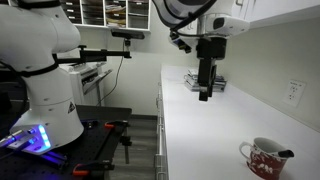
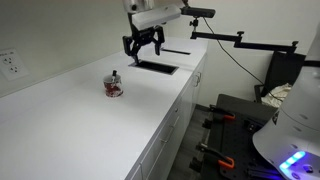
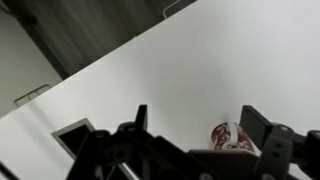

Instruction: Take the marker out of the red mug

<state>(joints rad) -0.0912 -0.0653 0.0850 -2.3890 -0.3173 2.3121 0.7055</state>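
Note:
I should next close my gripper on the upper end (image 1: 287,153) of the dark marker, where it pokes out above the red mug's rim.
The red mug (image 1: 263,158) with white patterning stands on the white counter, seen in both exterior views (image 2: 114,87). The dark marker (image 1: 283,154) leans inside it and sticks out over the rim; it shows as a thin stick in the other exterior view too (image 2: 114,75). My gripper (image 1: 205,93) hangs in the air well away from the mug, above the counter's far part (image 2: 146,45). Its fingers are apart and hold nothing. In the wrist view the mug (image 3: 226,137) shows low between the two fingers (image 3: 196,125), partly hidden by the gripper body.
A dark flat tray-like thing (image 2: 160,66) lies on the counter beneath the gripper, also seen in an exterior view (image 1: 205,84). A wall outlet (image 1: 294,91) is on the wall beside the counter. Camera stands and my own base (image 1: 40,90) stand off the counter.

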